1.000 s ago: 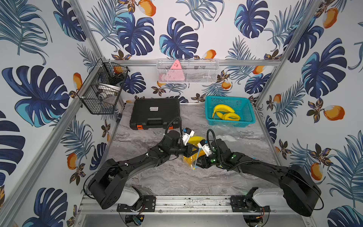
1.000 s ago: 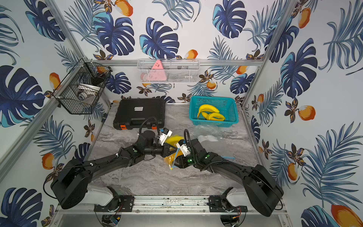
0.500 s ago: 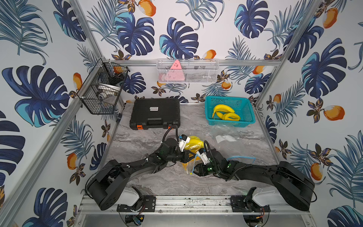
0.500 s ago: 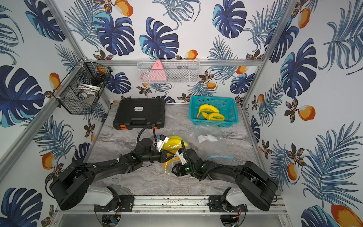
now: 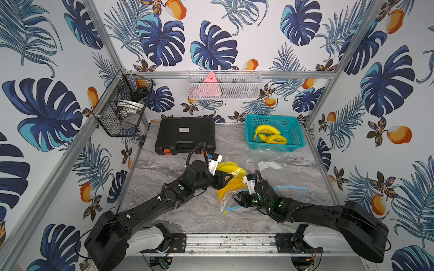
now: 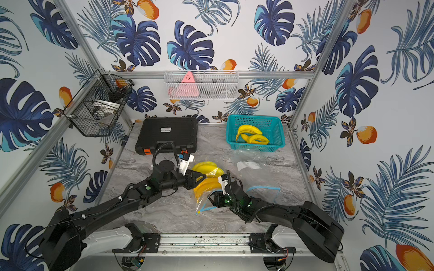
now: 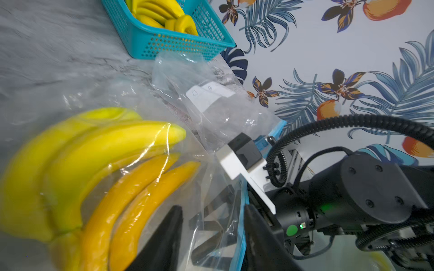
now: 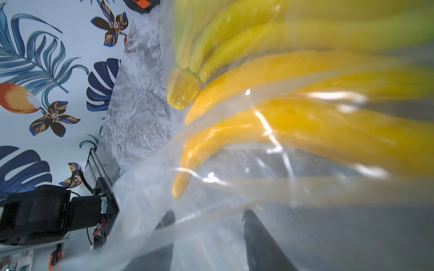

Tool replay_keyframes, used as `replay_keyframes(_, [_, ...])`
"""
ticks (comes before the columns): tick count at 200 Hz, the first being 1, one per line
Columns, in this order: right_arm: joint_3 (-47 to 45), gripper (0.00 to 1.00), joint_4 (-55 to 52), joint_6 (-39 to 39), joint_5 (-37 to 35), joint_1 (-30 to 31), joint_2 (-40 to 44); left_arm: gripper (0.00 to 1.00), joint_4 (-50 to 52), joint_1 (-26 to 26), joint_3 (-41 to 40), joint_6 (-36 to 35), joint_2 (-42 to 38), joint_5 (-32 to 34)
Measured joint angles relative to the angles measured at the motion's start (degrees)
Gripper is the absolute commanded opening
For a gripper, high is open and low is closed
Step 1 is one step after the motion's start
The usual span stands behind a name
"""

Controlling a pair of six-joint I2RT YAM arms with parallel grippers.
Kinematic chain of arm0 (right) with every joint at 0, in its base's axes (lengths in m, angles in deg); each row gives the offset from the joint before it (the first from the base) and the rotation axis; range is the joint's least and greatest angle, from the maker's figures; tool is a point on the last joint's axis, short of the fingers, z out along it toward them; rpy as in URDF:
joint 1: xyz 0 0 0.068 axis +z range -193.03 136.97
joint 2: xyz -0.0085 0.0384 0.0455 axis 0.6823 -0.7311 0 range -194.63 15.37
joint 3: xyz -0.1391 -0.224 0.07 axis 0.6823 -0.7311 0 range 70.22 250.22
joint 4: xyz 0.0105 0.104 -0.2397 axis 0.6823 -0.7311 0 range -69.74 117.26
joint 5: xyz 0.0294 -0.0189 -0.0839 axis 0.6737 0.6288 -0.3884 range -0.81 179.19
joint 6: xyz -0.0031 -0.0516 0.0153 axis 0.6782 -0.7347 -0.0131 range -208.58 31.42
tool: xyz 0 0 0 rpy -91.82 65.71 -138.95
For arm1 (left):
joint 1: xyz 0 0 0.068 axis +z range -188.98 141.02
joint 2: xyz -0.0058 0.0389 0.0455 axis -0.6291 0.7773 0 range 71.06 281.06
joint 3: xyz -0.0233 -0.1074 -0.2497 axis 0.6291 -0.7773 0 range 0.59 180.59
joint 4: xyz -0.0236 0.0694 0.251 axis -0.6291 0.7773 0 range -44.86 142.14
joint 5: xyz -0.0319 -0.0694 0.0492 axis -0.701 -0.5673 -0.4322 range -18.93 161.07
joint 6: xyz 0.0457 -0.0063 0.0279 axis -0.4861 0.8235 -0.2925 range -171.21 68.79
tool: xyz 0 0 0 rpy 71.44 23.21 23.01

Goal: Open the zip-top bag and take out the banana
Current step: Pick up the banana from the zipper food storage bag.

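Note:
The clear zip-top bag with the bananas needs to be held. Next, my left gripper will close on the bag's left side, near the banana stems.
The clear zip-top bag [image 5: 227, 203] with a blue zip strip lies at the middle of the table, with a bunch of yellow bananas [image 5: 231, 185] inside; it shows in both top views [image 6: 203, 204]. My left gripper [image 5: 225, 180] reaches it from the left. In the left wrist view its jaws [image 7: 212, 207] stand open with bag film and the blue zip edge [image 7: 242, 237] between them. My right gripper [image 5: 240, 199] comes from the right. In the right wrist view it [image 8: 209, 212] is open too, film draped across its fingers, the bananas [image 8: 293, 122] just beyond.
A teal basket [image 5: 296, 138] holding more bananas stands at the back right. A black case [image 5: 185, 136] lies at the back left. A crumpled clear bag with a white label [image 5: 270, 165] and a blue zip [image 5: 290, 193] lies to the right. Wire baskets [image 5: 122, 110] hang on the walls.
The bag of bananas is still between the grippers. My left gripper has gone from shut to open. My right gripper has dropped lower and nearer the front.

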Motion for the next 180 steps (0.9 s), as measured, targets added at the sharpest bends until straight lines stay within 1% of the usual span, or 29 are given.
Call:
replay_keyframes(15, [0.0,0.5,-0.57,-0.11,-0.59,-0.87,0.28,0.57,4.74,0.22,3.5,-3.21,2.08,2.6])
replay_keyframes(35, [0.07,0.5,-0.74,-0.28,-1.18,-1.33,-1.25,0.56,10.38,1.66,8.33,-7.15,8.5,6.16])
replay_keyframes(58, [-0.44,0.5,-0.55,-0.28,-1.16,-1.55,-1.46,0.53,15.93,7.87,13.29,-8.66,16.9,9.44])
replay_keyframes(76, [-2.14,0.52,-0.63,-0.24,-1.27,-1.97,0.76,0.53,18.12,11.3,15.06,-8.85,19.91,11.15])
replay_keyframes(88, [-3.5,0.52,-0.55,-0.15,-1.51,-2.36,3.02,0.53,18.95,12.13,16.28,-9.44,21.16,11.13])
replay_keyframes(111, [-4.98,0.53,-0.55,-0.09,-1.6,-3.08,5.55,0.49,18.93,13.88,17.73,-10.1,23.06,10.62])
replay_keyframes(151, [-4.98,0.52,0.24,-0.15,0.48,-3.61,3.56,0.5,17.07,14.82,15.56,-9.49,25.29,7.54])
replay_keyframes(156, [-5.01,0.52,0.68,-0.15,0.87,-3.65,3.26,0.49,16.5,14.99,15.06,-9.2,25.31,7.28])
replay_keyframes(180, [-4.98,0.51,2.67,-0.09,2.08,-3.76,1.53,0.36,12.92,15.34,12.52,-7.56,24.28,4.22])
